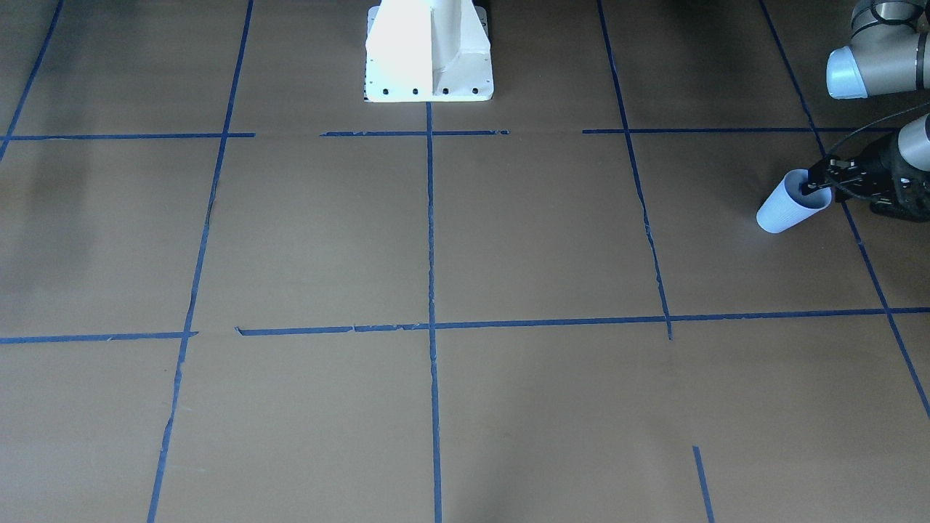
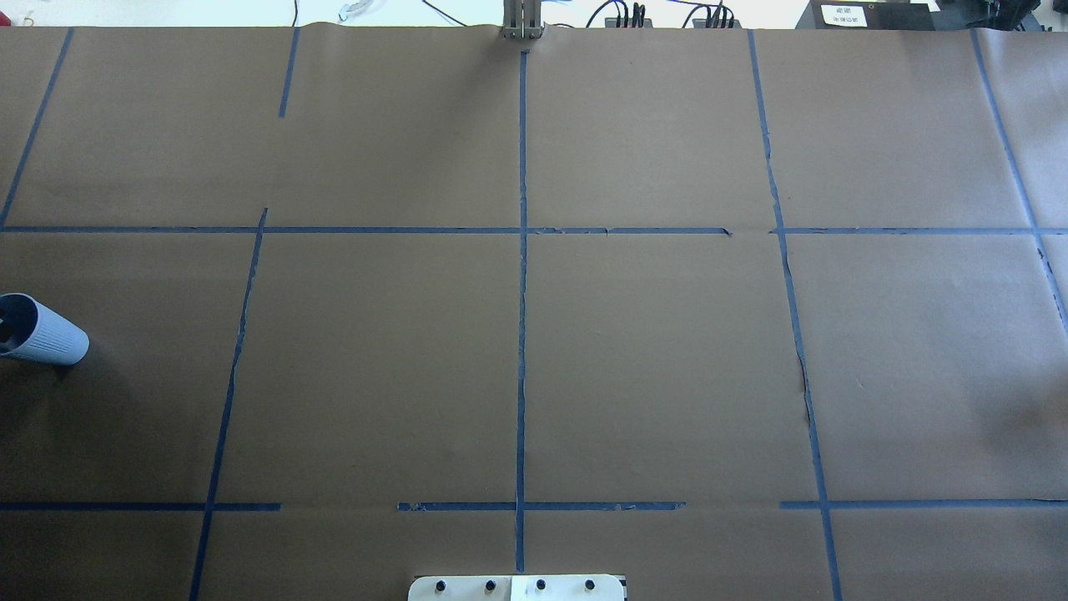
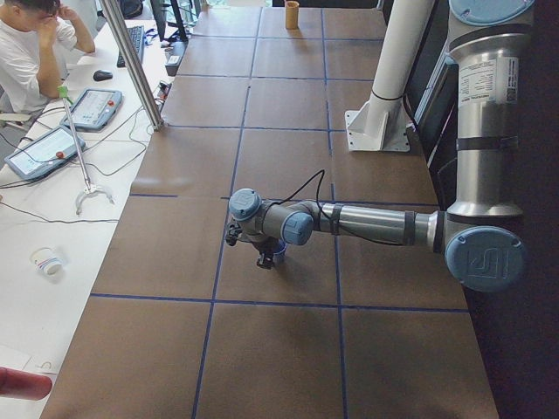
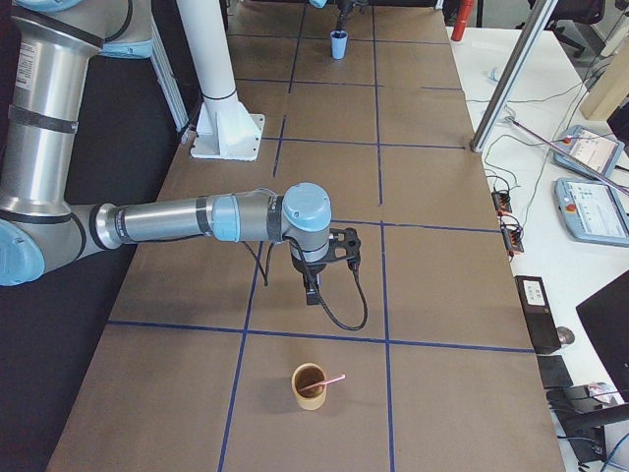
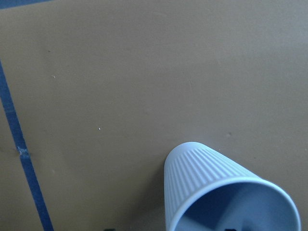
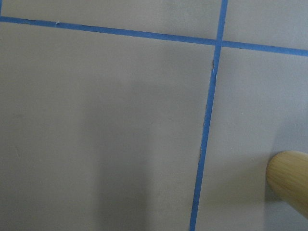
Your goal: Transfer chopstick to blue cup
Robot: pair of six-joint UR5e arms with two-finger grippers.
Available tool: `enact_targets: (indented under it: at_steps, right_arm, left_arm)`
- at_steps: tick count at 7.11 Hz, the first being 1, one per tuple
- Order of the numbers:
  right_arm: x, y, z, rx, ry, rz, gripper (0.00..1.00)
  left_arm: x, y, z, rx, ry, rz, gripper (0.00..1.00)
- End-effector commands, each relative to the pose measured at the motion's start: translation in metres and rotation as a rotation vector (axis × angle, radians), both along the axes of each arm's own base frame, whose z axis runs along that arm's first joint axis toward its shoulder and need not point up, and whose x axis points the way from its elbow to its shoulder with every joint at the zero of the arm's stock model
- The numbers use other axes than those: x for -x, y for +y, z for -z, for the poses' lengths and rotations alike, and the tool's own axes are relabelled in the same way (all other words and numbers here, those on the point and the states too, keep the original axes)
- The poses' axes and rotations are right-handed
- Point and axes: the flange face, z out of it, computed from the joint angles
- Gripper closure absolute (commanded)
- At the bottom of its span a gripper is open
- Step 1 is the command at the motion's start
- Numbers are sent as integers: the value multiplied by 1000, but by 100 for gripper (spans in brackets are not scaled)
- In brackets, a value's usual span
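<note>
My left gripper is to put the blue cup down on the tape line ahead of the white robot base (image 1: 433, 227).
The blue cup (image 1: 786, 211) stands at the robot's left end of the table, and also shows in the overhead view (image 2: 46, 338) and the left wrist view (image 5: 211, 187). My left gripper (image 1: 812, 181) is at its rim, one finger inside the mouth and one outside the wall. The jaws look open around the wall. The pinkish chopstick (image 4: 332, 379) leans in a brown cup (image 4: 309, 385) at the table's other end. My right gripper (image 4: 313, 292) hangs above the table, short of that cup. It is open. The brown cup's edge shows in the right wrist view (image 6: 291, 185).
The white robot base (image 1: 429, 54) stands at the middle of the robot's side. Blue tape lines (image 2: 521, 334) cross the brown table cover. An operator (image 3: 31, 52) sits at a side desk with teach pendants.
</note>
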Motion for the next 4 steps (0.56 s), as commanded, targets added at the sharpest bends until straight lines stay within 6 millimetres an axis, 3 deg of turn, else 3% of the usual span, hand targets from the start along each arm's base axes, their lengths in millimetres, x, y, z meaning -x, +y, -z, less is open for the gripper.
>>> enact_targets:
  at_steps: [1, 2, 3, 4]
  right_arm:
    - [0, 0, 0, -2, -1, 1, 0]
    - [0, 0, -1, -1, -1, 2, 0]
    - [0, 0, -1, -1, -1, 2, 0]
    - [0, 0, 0, -4, -1, 2, 0]
  left_arm:
    - [-4, -3, 3, 23, 0, 31, 99]
    - [-5, -4, 11, 63, 3, 90, 100]
    - [-10, -14, 56, 84, 44, 192, 100]
    - [-23, -34, 140, 108, 106, 312, 100]
